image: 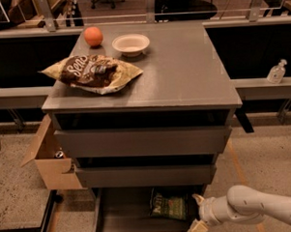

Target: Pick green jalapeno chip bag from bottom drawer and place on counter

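Next, my gripper goes to the middle [173, 208] of the green jalapeno chip bag in the bottom drawer and closes there.
The green jalapeno chip bag [169, 207] lies flat on the dark floor of the open bottom drawer [123, 218], toward its right side. My gripper [197, 213] is at the drawer's right edge, just right of the bag, with its pale fingers spread apart, one above and one below; it holds nothing. The white arm reaches in from the lower right. The grey counter [182, 73] tops the cabinet above.
On the counter are a brown-and-cream chip bag [92, 73], an orange fruit [93, 36] and a white bowl [130, 44]. Two upper grey drawers [142, 142] are closed. A cardboard box [49, 158] stands left of the cabinet. A clear bottle [276, 72] stands on a ledge at right.
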You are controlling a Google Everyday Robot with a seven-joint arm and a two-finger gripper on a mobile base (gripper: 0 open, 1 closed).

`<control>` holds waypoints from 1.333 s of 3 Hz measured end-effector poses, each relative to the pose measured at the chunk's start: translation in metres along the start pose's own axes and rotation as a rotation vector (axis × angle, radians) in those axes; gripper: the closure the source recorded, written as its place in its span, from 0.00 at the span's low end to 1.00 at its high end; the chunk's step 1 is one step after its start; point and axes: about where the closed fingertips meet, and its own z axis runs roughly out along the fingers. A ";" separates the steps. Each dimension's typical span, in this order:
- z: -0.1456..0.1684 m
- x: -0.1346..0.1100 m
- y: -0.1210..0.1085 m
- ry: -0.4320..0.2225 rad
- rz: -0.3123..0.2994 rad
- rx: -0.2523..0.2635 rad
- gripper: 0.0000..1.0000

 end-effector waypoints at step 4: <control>0.116 0.013 -0.064 -0.113 -0.037 0.117 0.00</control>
